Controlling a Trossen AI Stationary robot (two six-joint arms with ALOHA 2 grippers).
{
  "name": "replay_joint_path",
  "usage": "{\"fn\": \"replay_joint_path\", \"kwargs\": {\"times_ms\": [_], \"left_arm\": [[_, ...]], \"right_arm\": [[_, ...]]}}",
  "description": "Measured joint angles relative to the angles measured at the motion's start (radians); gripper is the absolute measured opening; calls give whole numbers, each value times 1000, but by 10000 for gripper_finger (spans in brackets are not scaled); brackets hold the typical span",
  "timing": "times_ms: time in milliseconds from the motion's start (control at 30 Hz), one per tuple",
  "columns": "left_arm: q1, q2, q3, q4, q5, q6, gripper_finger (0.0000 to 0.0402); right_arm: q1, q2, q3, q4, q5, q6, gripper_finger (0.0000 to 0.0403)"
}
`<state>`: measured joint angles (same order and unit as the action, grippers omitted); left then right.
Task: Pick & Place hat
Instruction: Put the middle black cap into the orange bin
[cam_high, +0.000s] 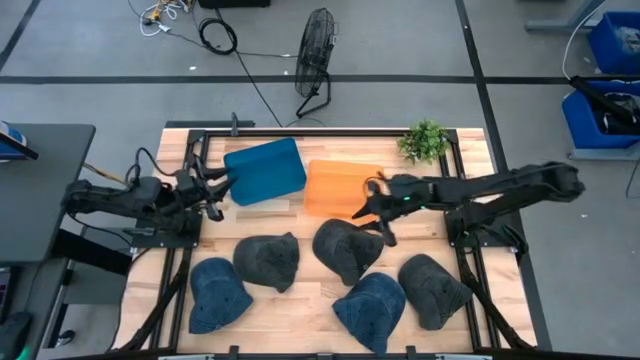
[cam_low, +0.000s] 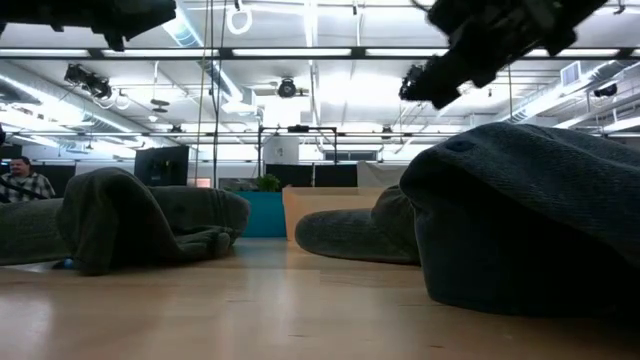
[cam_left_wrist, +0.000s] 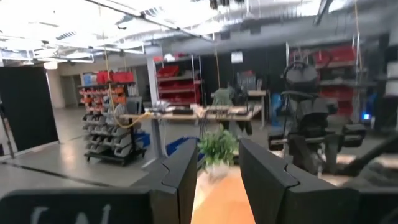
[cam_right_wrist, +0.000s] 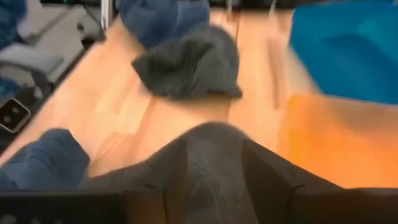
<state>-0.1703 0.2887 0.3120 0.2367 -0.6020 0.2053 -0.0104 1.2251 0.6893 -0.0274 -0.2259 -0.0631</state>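
The robot's right gripper will next grab the middle dark grey cap near the orange bin by its side edge (cam_high: 370, 252) (cam_right_wrist: 216, 196) beside the visor.
Several caps lie on the wooden table. A dark grey cap (cam_high: 345, 250) lies at the middle, just near of the orange bin (cam_high: 335, 185). Another dark grey cap (cam_high: 268, 262) is to its left and a third (cam_high: 432, 290) to its right. Two blue caps (cam_high: 218, 295) (cam_high: 370, 305) lie toward the near edge. My right gripper (cam_high: 374, 210) (cam_right_wrist: 214, 180) hovers open above the middle grey cap (cam_right_wrist: 211, 155), raised well off the table in the low view (cam_low: 445, 75). My left gripper (cam_high: 222, 188) (cam_left_wrist: 217, 180) waits open beside the blue bin (cam_high: 265, 170).
The blue and orange bins stand side by side at the far half of the table. A small green plant (cam_high: 425, 140) sits at the far right corner. Arm frames run along both table sides. Bare wood shows between the caps and bins.
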Motion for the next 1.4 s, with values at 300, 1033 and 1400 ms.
{"fn": "replay_joint_path", "kwargs": {"times_ms": [300,1033,1400], "left_arm": [[0,90,6,-18,0,13,122],[0,137,5,-33,0,68,122],[0,138,5,-32,0,68,122]], "right_arm": [[53,288,177,-257,1,-196,206],[67,432,192,-251,113,-324,26],[69,432,401,-344,112,-239,10]]}}
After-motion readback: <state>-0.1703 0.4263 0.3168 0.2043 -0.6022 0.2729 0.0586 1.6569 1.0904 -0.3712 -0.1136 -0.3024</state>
